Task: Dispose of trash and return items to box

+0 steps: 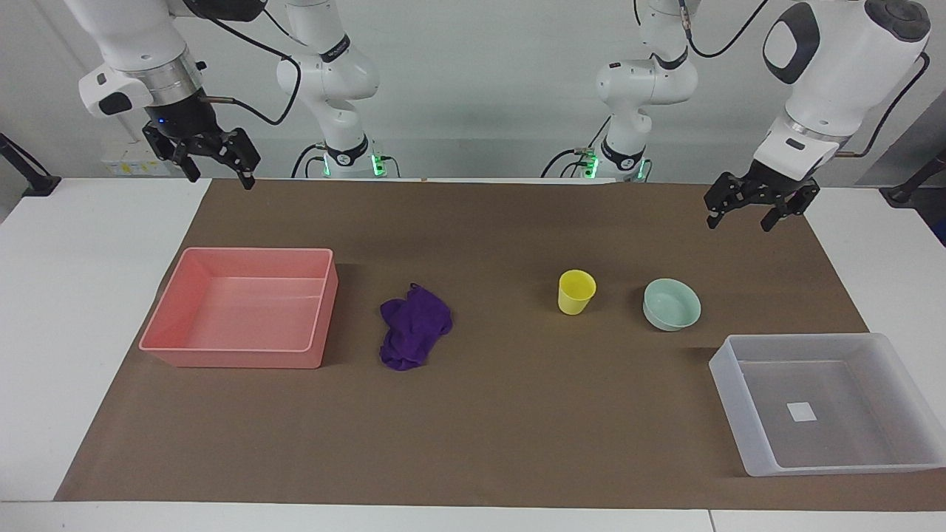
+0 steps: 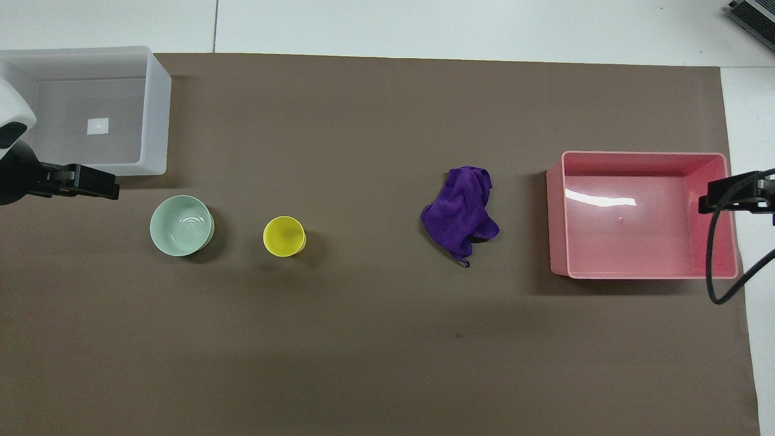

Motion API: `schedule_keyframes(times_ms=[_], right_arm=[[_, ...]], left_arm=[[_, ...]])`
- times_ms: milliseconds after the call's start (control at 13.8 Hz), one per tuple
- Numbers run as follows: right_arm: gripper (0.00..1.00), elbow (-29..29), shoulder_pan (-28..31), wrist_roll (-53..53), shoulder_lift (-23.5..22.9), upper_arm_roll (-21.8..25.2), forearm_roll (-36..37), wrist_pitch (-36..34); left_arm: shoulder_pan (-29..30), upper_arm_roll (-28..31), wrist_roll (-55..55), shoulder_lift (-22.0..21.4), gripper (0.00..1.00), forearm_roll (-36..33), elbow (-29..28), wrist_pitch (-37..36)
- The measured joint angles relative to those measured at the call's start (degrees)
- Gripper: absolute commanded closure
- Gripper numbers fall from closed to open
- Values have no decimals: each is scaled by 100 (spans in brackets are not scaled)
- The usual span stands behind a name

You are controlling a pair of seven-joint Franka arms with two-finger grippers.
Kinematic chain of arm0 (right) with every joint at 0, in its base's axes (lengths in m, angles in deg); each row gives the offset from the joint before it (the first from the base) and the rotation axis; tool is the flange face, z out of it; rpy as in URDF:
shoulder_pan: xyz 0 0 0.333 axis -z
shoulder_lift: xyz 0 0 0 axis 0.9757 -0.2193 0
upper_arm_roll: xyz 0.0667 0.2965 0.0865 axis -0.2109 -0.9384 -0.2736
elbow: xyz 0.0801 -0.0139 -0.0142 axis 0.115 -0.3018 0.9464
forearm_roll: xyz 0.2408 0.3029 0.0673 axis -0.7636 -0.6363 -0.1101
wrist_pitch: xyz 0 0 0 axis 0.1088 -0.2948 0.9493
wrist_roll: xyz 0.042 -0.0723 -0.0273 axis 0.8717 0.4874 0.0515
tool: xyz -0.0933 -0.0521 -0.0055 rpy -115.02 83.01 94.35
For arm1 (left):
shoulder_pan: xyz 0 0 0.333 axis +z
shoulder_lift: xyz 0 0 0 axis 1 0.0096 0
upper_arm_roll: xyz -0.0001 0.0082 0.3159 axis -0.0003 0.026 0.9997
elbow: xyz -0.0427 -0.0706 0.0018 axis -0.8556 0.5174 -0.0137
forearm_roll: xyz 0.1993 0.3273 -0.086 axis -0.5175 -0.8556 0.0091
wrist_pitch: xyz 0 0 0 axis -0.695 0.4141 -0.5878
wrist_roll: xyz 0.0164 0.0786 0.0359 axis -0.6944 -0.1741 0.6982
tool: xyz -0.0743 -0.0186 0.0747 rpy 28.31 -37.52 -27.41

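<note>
My left gripper needs to next move to the mint-green bowl's rim (image 2: 151, 224), on the side farthest from the yellow cup, and close there.
The purple rag (image 1: 414, 326) (image 2: 461, 208) lies crumpled on the brown mat, beside the pink bin. The yellow cup (image 1: 576, 291) (image 2: 284, 235) stands upright beside the mint-green bowl (image 1: 671, 304) (image 2: 181, 224). The translucent box (image 1: 828, 404) (image 2: 154, 109) is empty, farther from the robots than the bowl, at the left arm's end. My left gripper (image 1: 740, 220) is open and empty in the air over the mat at that end; one finger (image 2: 91, 183) shows overhead. My right gripper (image 1: 220, 179) is open and empty in the air over the pink bin's outer edge at the right arm's end.
The pink bin (image 1: 319, 310) (image 2: 556, 212) is empty at the right arm's end of the brown mat (image 1: 502, 428). The right arm's black cable (image 2: 714, 254) hangs over the bin's edge in the overhead view. White table shows around the mat.
</note>
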Motion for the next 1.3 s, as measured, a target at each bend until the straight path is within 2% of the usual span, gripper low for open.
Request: schedule_keyframes(times_ms=[433,1011,1300], right_arm=[[0,-37,-1,39,18,-1,0,0],[0,-315,-20,152,158,-6,0,105],[0,-460,-24,152,124,-27,0,409]], left_arm=[[0,0,0,-141,0,0,-404,471],[6,26,0,-306,0,0,-1554,1615],[83,45,0,-277,0,0,-2307,2549]])
